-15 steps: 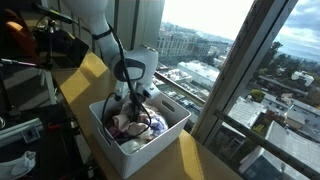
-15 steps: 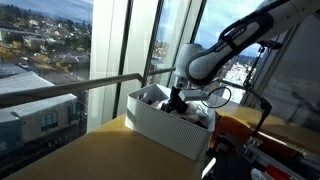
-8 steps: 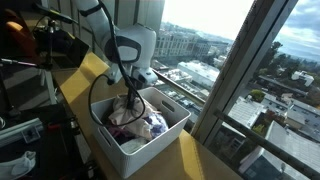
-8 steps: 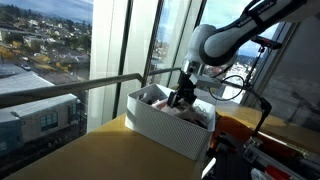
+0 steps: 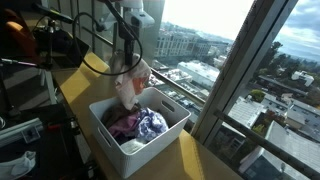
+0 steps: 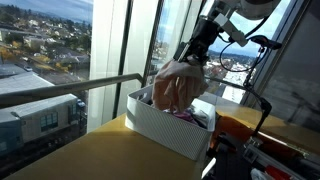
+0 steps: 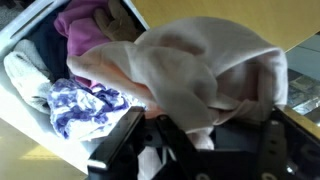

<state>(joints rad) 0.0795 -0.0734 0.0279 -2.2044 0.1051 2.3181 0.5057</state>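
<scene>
The pale pink cloth will be released from my gripper onto the wooden tabletop (image 5: pixel 102 95), so that it lies just behind the white bin.
My gripper (image 5: pixel 131 57) is shut on a pale pink cloth (image 5: pixel 132 83) and holds it in the air above a white bin (image 5: pixel 160 139). The cloth hangs down from the fingers in both exterior views (image 6: pixel 178 84). In the wrist view the cloth (image 7: pixel 190 70) drapes over the fingers (image 7: pixel 195 125) and hides the fingertips. In the bin lie more clothes: a blue and white patterned piece (image 7: pixel 80 107), a magenta piece (image 7: pixel 82 22) and a white piece (image 7: pixel 25 75).
The bin (image 6: pixel 165 131) stands on a wooden tabletop (image 6: pixel 90 155) beside large windows (image 5: pixel 230 60) with a metal rail (image 6: pixel 80 87). Cables and dark equipment (image 5: pixel 40 45) stand behind the arm. An orange and black device (image 6: pixel 250 135) sits next to the bin.
My gripper has risen out of the bin, lifting the pale pink cloth with it. The cloth now hangs clear above the other clothes.
</scene>
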